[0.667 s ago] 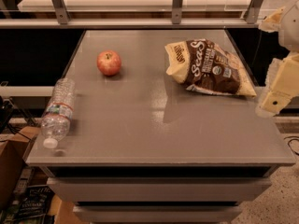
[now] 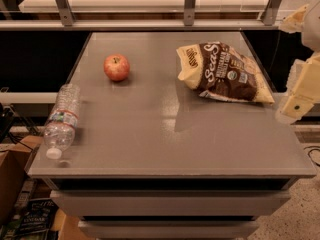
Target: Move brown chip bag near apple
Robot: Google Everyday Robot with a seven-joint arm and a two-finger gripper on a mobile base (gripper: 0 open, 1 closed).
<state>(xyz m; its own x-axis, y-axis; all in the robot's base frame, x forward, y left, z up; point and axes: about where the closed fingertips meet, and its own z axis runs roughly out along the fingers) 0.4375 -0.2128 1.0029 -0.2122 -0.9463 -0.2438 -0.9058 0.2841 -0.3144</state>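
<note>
I need to next close my gripper at the middle of the brown chip bag's back edge (image 2: 231, 54), the long side facing the metal rail.
The brown chip bag (image 2: 222, 73) lies flat at the back right of the grey table (image 2: 165, 134), dark brown with cream edges and white script. The small red apple (image 2: 116, 67) sits at the back left, well apart from the bag. My gripper (image 2: 299, 93) is at the right edge of the view, a cream-coloured arm part hanging just past the table's right side, right of and a little in front of the bag. It touches nothing that I can see.
A clear plastic water bottle (image 2: 61, 120) lies on its side at the table's left edge, cap toward the front. A metal rail and shelf (image 2: 185, 19) run behind the table. Boxes and clutter (image 2: 20, 204) sit on the floor at the lower left.
</note>
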